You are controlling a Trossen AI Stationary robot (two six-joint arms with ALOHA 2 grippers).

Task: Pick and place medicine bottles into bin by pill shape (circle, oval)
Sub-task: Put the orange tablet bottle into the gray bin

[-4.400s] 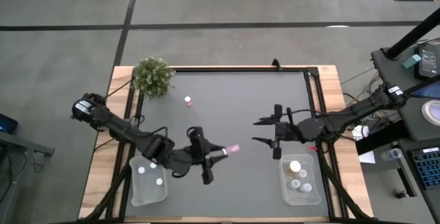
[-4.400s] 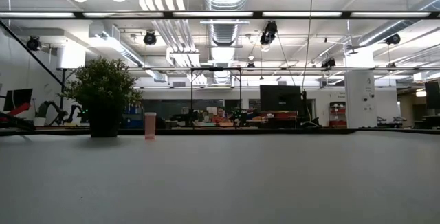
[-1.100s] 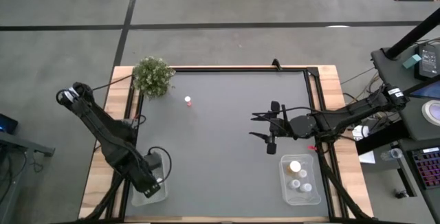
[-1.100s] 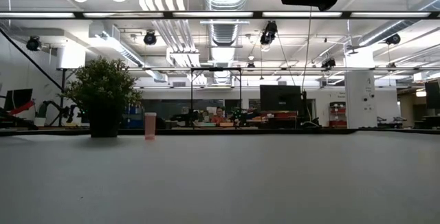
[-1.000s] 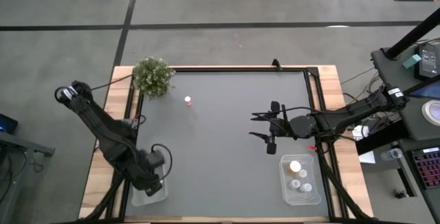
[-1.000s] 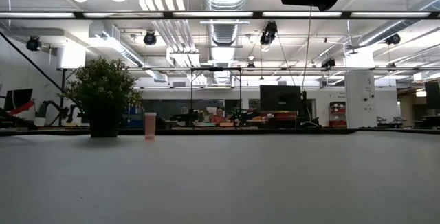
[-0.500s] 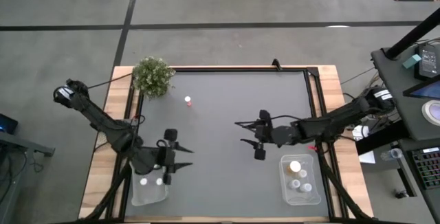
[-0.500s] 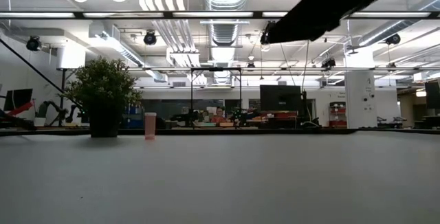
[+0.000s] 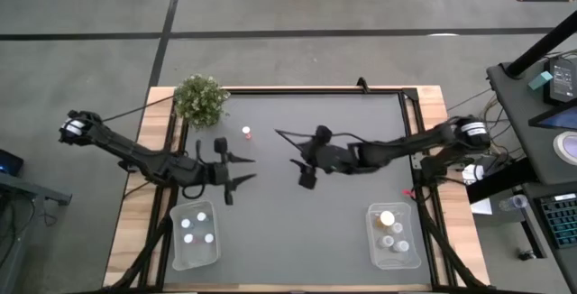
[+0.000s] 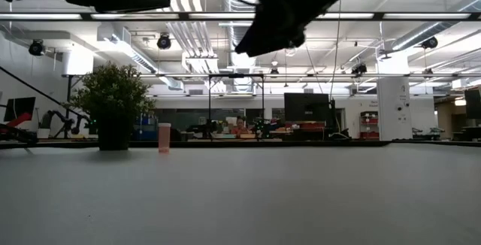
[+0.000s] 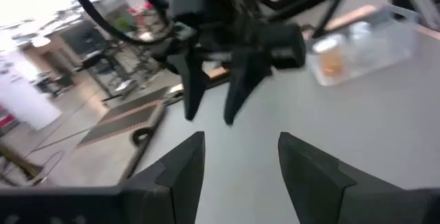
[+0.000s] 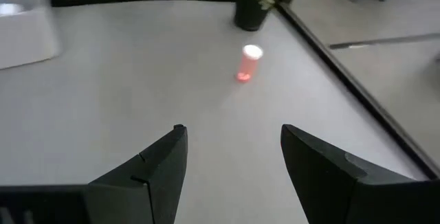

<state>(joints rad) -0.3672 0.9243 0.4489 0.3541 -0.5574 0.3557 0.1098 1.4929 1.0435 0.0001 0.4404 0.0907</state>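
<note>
The pinkish medicine bottle stands next to the potted plant. Next, my right gripper closes on the white cap (image 9: 245, 130) (image 12: 252, 52) of that bottle.
One pinkish medicine bottle with a white cap (image 9: 245, 133) stands upright on the dark table next to the potted plant (image 9: 200, 98); it also shows in the low view (image 10: 164, 137) and in the right wrist view (image 12: 248, 62). My left gripper (image 9: 241, 173) hangs open and empty above the table, just beyond the left bin (image 9: 196, 235), fingers about level. My right gripper (image 9: 293, 159) is open and empty above the table's middle, to the right of the bottle and pointing toward it. In the left wrist view my own fingers (image 11: 237, 138) frame the right gripper (image 11: 220, 73) farther off.
The clear left bin holds four white-capped bottles. The clear right bin (image 9: 393, 235) at the near right holds several, one of them orange (image 9: 387, 218). A raised black frame (image 9: 311, 90) runs along the table's far edge and its sides. Bare table lies between the two grippers.
My left gripper has swung up from over the left bin toward the table's middle and far edge, rolling and tipping from pointing down to about level. My right gripper has gone toward the table's left edge, nearer the pink bottle. The bottle has stayed put.
</note>
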